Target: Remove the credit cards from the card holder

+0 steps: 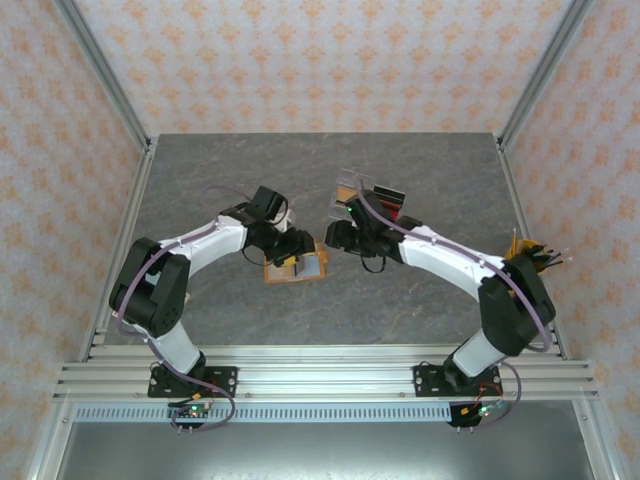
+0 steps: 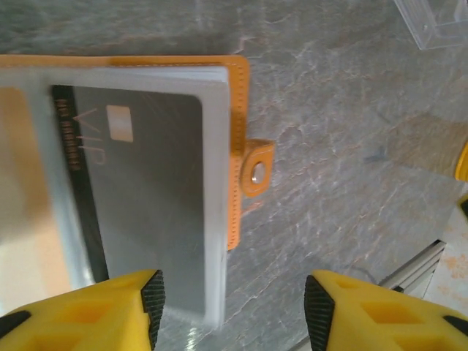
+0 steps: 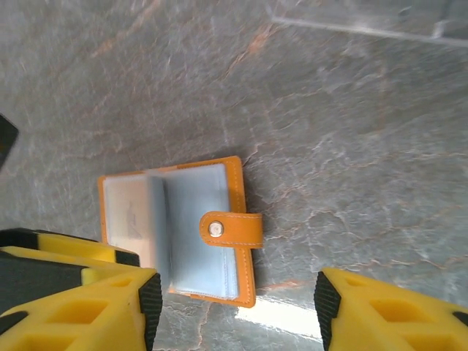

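Note:
The sleeve's outer edge is under my left gripper, so my right gripper will hold the card holder while my left gripper takes the VIP card's black edge [image 2: 77,179].
The orange card holder [image 1: 296,265] lies open on the grey table between my two grippers. In the left wrist view its orange edge [image 2: 238,131] and snap tab [image 2: 256,170] frame clear sleeves, and a grey credit card [image 2: 146,190] marked VIP sits inside the top sleeve. My left gripper [image 2: 234,311] is open just above the sleeves' corner, holding nothing. Seen from the right wrist, the card holder [image 3: 241,219] has its strap [image 3: 230,229] folded over pale blue sleeves. There my right gripper [image 3: 235,311] hangs open above it, apart from it.
A clear plastic case [image 1: 375,195] with tan, black and red cards lies behind the right gripper; its corner [image 2: 431,22] shows in the left wrist view. Aluminium posts and patterned walls enclose the table [image 1: 200,180].

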